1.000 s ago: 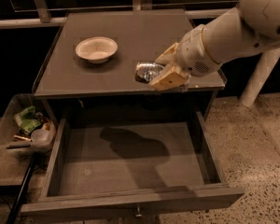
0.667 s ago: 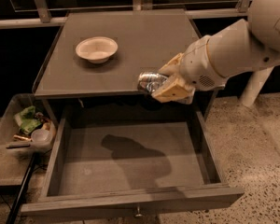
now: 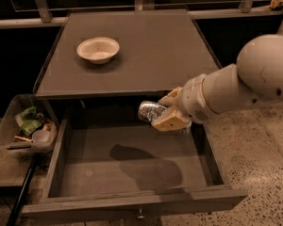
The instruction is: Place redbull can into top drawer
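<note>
My gripper needs to release the redbull can on the middle of the top drawer's grey bottom (image 3: pixel 145 155). The can is still in the air over that drawer.
The redbull can (image 3: pixel 150 111) is a small shiny silver can, lying sideways in my gripper (image 3: pixel 166 110). The tan fingers (image 3: pixel 169 121) are shut on it from the right. The gripper holds the can in the air over the back right part of the open top drawer (image 3: pixel 85 166), just below the front edge of the tabletop. The drawer is a wide shallow grey box, pulled fully out, with a small metal knob (image 3: pixel 140 215) on its front panel. The shadow of arm and can falls on the drawer floor.
A cream-white bowl (image 3: pixel 98 49) sits on the grey tabletop (image 3: pixel 146 55) at the back left. A clear plastic bin of clutter (image 3: pixel 24 128) stands left of the drawer. My white arm (image 3: pixel 245 81) reaches in from the right. Speckled floor lies to the right.
My gripper with the can has moved forward and down, from over the tabletop's front edge to over the open drawer. The shadow on the drawer floor has shifted right.
</note>
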Available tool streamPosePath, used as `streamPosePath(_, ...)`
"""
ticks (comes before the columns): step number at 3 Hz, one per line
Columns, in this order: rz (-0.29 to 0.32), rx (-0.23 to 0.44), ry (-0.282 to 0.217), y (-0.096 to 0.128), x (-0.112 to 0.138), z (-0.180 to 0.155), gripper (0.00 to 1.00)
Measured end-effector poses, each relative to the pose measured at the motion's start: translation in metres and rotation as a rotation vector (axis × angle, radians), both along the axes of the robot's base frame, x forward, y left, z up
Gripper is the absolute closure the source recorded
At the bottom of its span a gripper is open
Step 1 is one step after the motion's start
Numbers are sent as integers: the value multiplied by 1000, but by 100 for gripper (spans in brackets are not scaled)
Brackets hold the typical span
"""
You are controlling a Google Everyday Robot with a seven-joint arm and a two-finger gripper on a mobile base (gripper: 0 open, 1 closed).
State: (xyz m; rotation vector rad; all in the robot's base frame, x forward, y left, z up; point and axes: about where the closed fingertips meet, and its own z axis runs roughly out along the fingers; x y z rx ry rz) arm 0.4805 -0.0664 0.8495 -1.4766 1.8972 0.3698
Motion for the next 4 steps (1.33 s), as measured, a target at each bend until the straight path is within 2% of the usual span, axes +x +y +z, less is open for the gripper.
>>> streamPosePath(1,-29,55,70,3,12,-49,100)
streamPosePath(2,-12,117,110,12,37,-92,100)
streamPosePath(3,-12,117,110,12,37,-92,100)
streamPosePath(4,22,152,135,27,31,-120,100)
